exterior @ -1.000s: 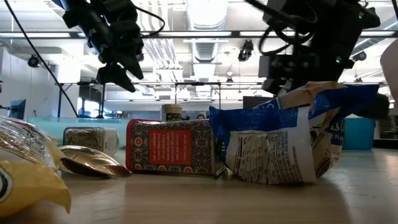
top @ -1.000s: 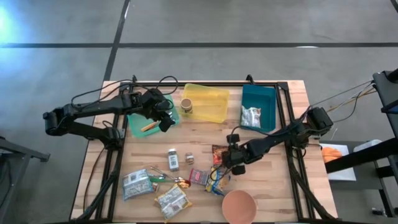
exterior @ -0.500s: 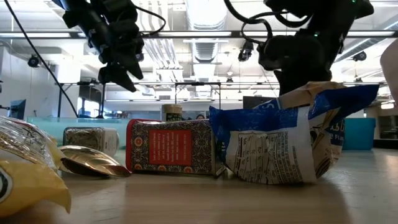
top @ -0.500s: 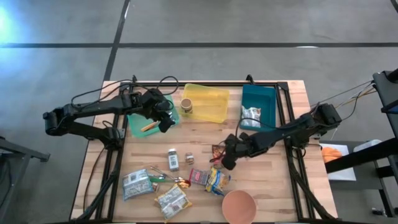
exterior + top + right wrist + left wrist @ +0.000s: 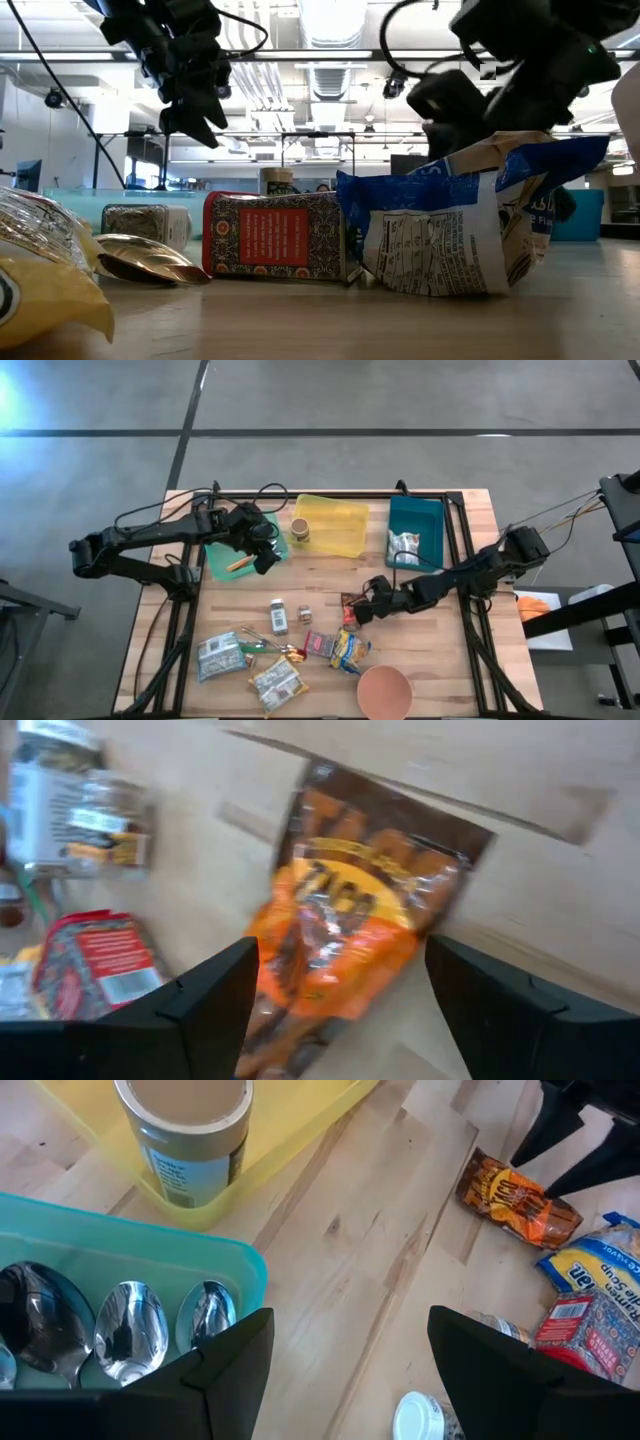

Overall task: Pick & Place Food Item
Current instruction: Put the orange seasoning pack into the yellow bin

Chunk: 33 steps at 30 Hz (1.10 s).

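Next, I line up my right gripper's open fingers with the seasoning packet, which lies crooked between them, and pinch its orange middle (image 5: 308,1003) before I lift it.
An orange-and-brown seasoning packet (image 5: 355,910) lies flat on the wooden table (image 5: 320,575), right of centre (image 5: 349,603). My right gripper (image 5: 360,612) hangs low over its right end, slanting down toward the table's left. It is open, one finger on either side of the packet (image 5: 340,1015); whether they touch it I cannot tell. My left gripper (image 5: 265,555) waits open above the right edge of the green tray (image 5: 222,560), which holds spoons (image 5: 125,1335). The left wrist view also shows the packet (image 5: 515,1205).
A yellow bin (image 5: 335,525) holds a can (image 5: 299,529); a teal bin (image 5: 418,520) holds a silver packet (image 5: 404,547). Near the front lie a yellow-blue packet (image 5: 350,650), a red tin (image 5: 318,645), small jars (image 5: 279,616), more packets (image 5: 275,680) and a brown bowl (image 5: 385,692).
My right gripper has drawn back from the yellow-blue packet toward the far edge, rolled about a quarter turn, and now stands over the orange-brown packet. The yellow-blue packet stays on the table. My left gripper has kept still.
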Available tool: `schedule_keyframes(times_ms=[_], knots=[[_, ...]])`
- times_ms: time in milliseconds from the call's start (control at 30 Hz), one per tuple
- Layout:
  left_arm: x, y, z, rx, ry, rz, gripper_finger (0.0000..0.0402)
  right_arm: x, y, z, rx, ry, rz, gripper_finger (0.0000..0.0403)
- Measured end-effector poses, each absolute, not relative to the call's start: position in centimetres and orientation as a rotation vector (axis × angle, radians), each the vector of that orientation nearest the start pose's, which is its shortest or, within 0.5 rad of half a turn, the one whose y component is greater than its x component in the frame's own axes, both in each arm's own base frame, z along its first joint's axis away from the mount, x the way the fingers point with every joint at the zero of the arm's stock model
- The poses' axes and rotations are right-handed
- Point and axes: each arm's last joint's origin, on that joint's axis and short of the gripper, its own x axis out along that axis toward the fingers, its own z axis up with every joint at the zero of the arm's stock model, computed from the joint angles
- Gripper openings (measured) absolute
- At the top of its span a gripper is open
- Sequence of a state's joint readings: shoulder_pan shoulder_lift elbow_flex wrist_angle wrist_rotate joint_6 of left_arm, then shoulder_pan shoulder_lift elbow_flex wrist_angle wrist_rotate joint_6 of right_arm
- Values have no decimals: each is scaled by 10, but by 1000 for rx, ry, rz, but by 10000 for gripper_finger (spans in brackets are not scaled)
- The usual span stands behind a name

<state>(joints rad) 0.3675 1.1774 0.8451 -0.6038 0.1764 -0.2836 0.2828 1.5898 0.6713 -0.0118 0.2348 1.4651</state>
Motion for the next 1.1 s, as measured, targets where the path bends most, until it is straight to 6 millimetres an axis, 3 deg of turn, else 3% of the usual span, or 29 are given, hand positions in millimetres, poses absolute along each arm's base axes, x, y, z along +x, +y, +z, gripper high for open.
schedule_keyframes(times_ms=[300, 700, 1100], knots=[[214, 77, 246, -511, 880, 304, 271, 270, 80, 135, 1179, 710, -603, 286], [214, 77, 246, -498, 880, 297, 271, 270, 79, 120, 1267, 662, -640, 286], [214, 77, 247, -493, 878, 294, 271, 275, 72, 118, 1282, 613, -649, 285]])
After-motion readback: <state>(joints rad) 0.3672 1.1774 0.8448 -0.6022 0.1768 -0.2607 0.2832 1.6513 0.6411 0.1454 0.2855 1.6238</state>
